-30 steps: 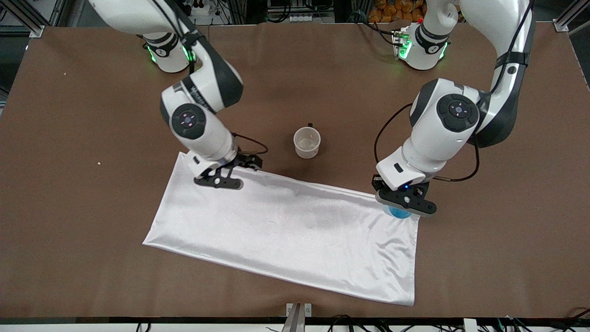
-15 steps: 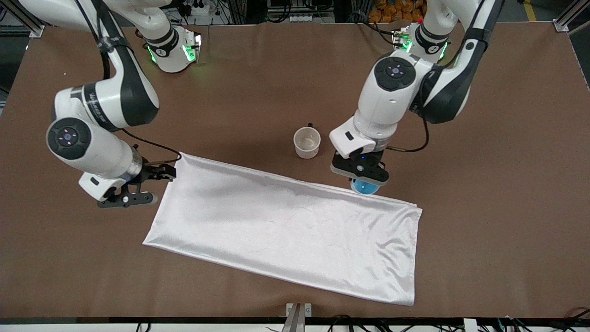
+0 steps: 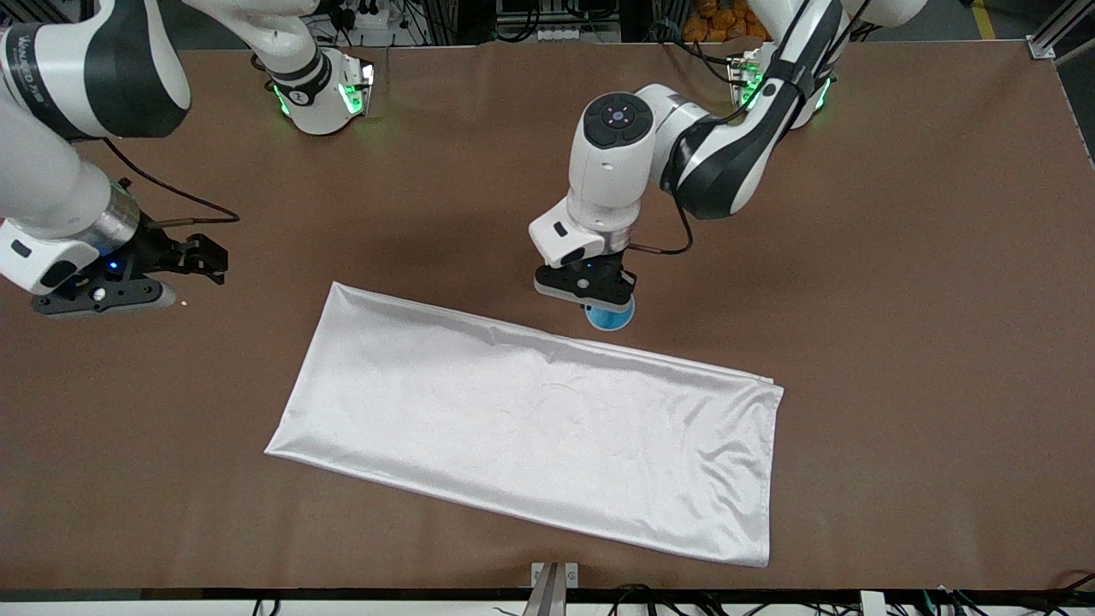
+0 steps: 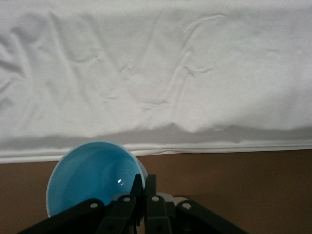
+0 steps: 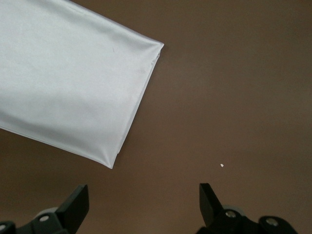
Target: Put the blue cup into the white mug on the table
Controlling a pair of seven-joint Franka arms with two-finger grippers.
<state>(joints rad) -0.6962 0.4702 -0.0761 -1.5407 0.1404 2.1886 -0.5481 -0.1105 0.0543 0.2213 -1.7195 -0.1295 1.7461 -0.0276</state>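
Observation:
Next, I let go of the blue cup with my left gripper inside the white mug (image 3: 565,266), on the brown table just off the white cloth.
My left gripper (image 3: 599,301) is shut on the rim of the sky-blue cup (image 3: 611,316) and holds it in the air, over the brown table (image 3: 898,257) just off the white cloth's edge. In the left wrist view the cup (image 4: 90,178) sits beside the closed fingers (image 4: 138,185). The white mug is hidden; the left hand covers the spot where it stood. My right gripper (image 3: 107,295) is open and empty over bare table at the right arm's end; its wrist view shows the gripper (image 5: 144,202) above brown covering.
A shiny white cloth (image 3: 522,419) lies flat across the table's middle, nearer to the front camera than the left hand. It fills the upper two thirds of the left wrist view (image 4: 156,73), and two corners show in the right wrist view (image 5: 63,78). A small white speck (image 5: 222,165) lies near the right gripper.
My left gripper has carried the blue cup from the cloth's corner toward the mug and now covers it. My right arm has swung away from the cloth toward its own end of the table.

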